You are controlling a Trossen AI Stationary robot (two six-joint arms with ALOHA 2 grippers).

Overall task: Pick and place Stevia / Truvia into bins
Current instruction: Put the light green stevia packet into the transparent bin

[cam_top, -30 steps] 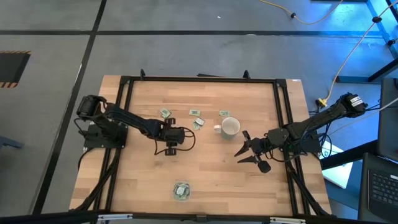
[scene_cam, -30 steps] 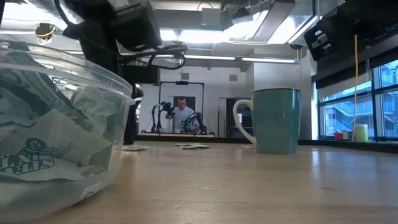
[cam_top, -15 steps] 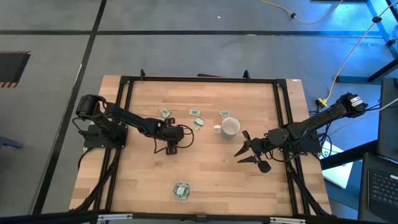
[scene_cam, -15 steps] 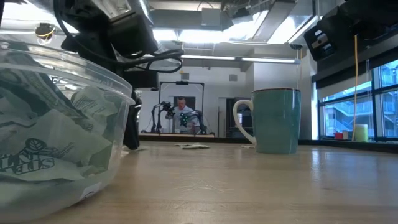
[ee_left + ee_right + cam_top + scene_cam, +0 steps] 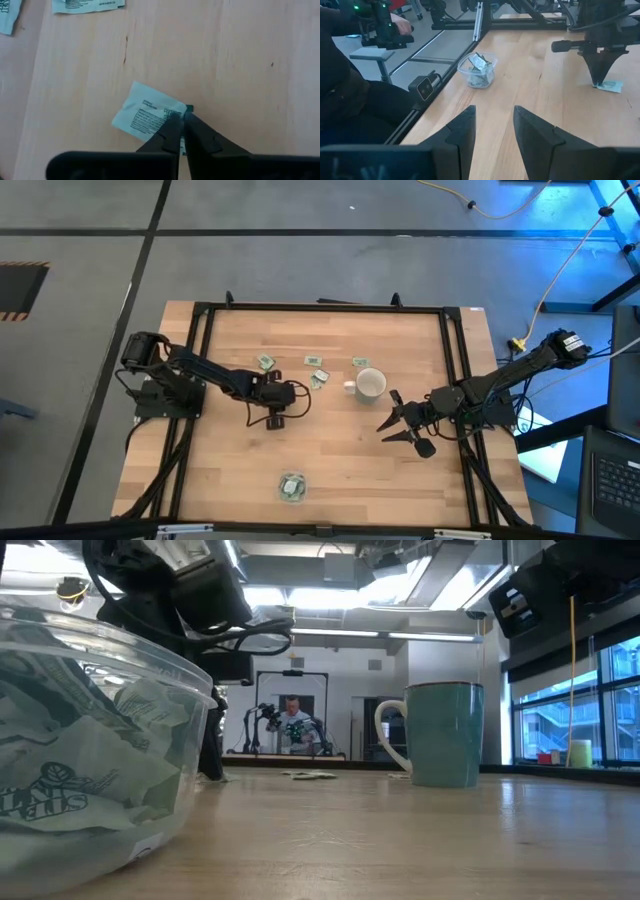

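Observation:
Next, I need to carry the sachet with my left gripper over to the clear bin (image 5: 292, 487), before letting go of it on top of the crumpled sachets inside.
Several green-and-white Stevia sachets (image 5: 312, 361) lie flat on the wooden table's far half, left of a teal mug (image 5: 370, 385). One sachet (image 5: 147, 115) lies nearer the table's middle, with my left gripper (image 5: 278, 420) shut on it from above. The bin (image 5: 292, 487), a clear round dish with crumpled sachets inside, stands near the table's front edge and fills the left of the low view (image 5: 90, 740). My right gripper (image 5: 395, 425) hangs open above the table to the right of the mug, holding nothing. My left gripper pinches the sachet between its two fingertips at one short end, near a corner (image 5: 175, 114). The fingers (image 5: 599, 70) come down steeply from above. The sachet lies flat on the table, its other end (image 5: 125, 117) sticking out past the fingertips.
Two more sachets (image 5: 87, 5) lie just beyond the held one. The mug (image 5: 445, 735) stands upright, handle toward the left. A black frame (image 5: 200, 380) runs around the table. A person (image 5: 350, 95) sits beside the table near the bin. Bare wood lies between the left gripper and the bin.
My left gripper has sunk a little onto the table and tipped steeper. Its fingers, spread wide a second ago, have shut on the sachet's end. The sachet still lies on the table.

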